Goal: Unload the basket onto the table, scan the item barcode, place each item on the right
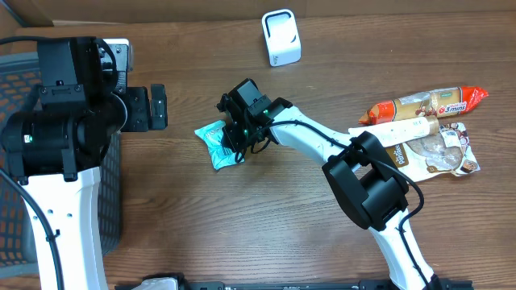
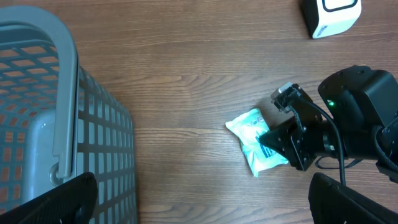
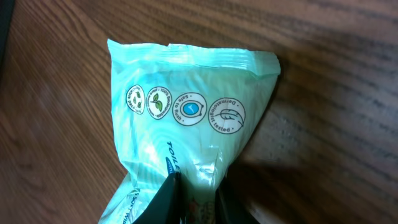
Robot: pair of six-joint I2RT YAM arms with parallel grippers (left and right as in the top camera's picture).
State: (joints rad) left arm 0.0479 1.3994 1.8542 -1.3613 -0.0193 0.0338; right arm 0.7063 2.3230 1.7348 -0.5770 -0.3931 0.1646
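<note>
The mint-green packet will go down from my right gripper on the open wooden table straight [image 1: 279, 133] in front of the white scanner.
A mint-green wipes packet [image 1: 214, 142] lies on the wooden table left of centre. It also shows in the left wrist view [image 2: 256, 139] and fills the right wrist view [image 3: 186, 106], printed side up; no barcode shows. My right gripper [image 1: 239, 142] reaches in from the packet's right, and its fingers [image 3: 198, 194] are shut on a bunched fold of the packet's near end. The white scanner [image 1: 280, 38] stands at the table's far edge and appears again in the left wrist view [image 2: 329, 15]. My left gripper [image 1: 157, 106] hovers open beside the basket, its fingers [image 2: 62, 198] wide apart with nothing between them.
A grey mesh basket [image 2: 62, 93] stands at the table's left side, under the left arm. Several snack packets lie at the right: an orange-ended one [image 1: 423, 105] and a white one [image 1: 439, 151]. The right arm's base [image 1: 369, 282] sits right of centre.
</note>
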